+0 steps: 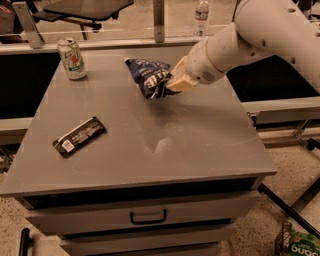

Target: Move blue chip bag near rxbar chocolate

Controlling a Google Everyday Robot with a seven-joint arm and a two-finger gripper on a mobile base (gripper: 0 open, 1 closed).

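Next, the gripper releases the blue chip bag on the grey table [104, 108] beside the far end of the rxbar chocolate, facing the soda can.
The blue chip bag [148, 75], dark navy with white lettering, is held above the grey table [200, 135] at the back centre. My gripper [170, 84] is shut on the bag's right side, the white arm reaching in from the upper right. The rxbar chocolate [79, 136], a slim black bar with a white label patch at its lower left end, lies flat near the table's left front, well apart from the bag.
A green-and-white soda can [71, 59] stands at the table's back left corner. A drawer with a dark handle [148, 218] is below the tabletop. A water bottle [201, 15] stands behind the table. A green package [300, 245] lies on the floor at right.
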